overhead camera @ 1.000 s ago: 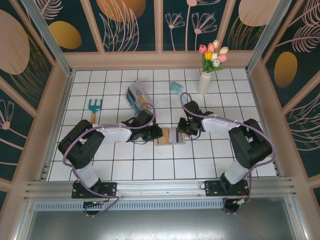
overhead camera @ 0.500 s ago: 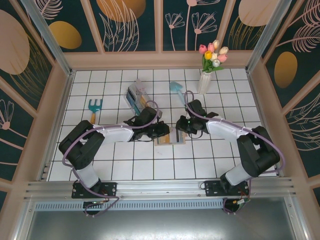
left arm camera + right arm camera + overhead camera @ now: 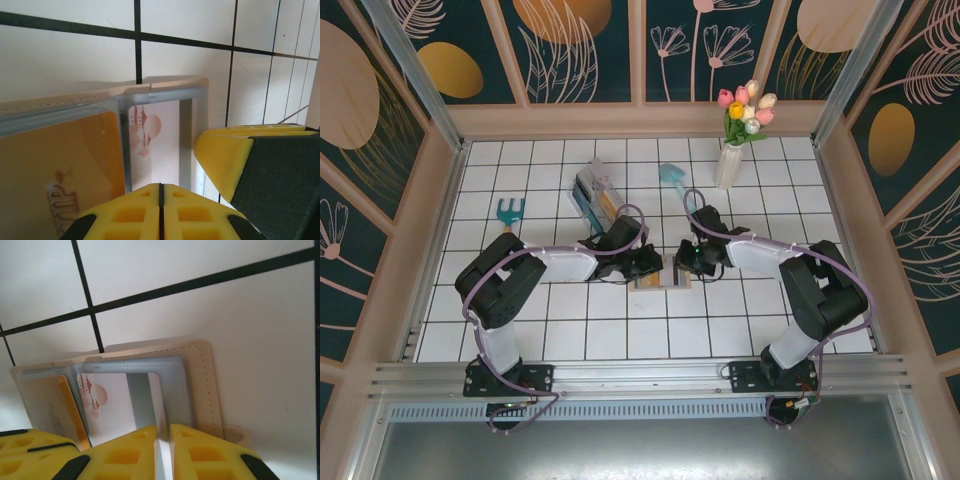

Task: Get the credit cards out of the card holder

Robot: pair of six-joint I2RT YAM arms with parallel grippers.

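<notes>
The white card sits in its pocket under the shut fingers of my left gripper, so that gripper should pinch the card's edge [image 3: 131,150] beside the orange card and pull.
The tan card holder [image 3: 665,278] lies open on the tiles between both grippers, its blue-grey inside up [image 3: 175,375]. A white credit card [image 3: 112,410] with a reddish drawing and a grey stripe sits partly out of its right pocket. My right gripper [image 3: 162,432] is nearly shut above that card, with a thin pale strip showing between the fingers. An orange card [image 3: 65,170] fills the left pocket. My left gripper [image 3: 160,186] is shut with nothing between its fingers, its tips over the holder's middle [image 3: 170,82]. In the top view, the left gripper [image 3: 648,264] and right gripper [image 3: 686,262] almost meet.
A clear slotted rack [image 3: 592,192] stands behind the left arm. A blue hand rake [image 3: 510,212] lies at the left, a blue trowel [image 3: 672,177] at the back, and a white vase of tulips [image 3: 730,160] at the back right. Wooden walls ring the tiled floor.
My left gripper has closed its fingers and pushed further right over the holder. The right gripper has settled lower at the holder's right side.
</notes>
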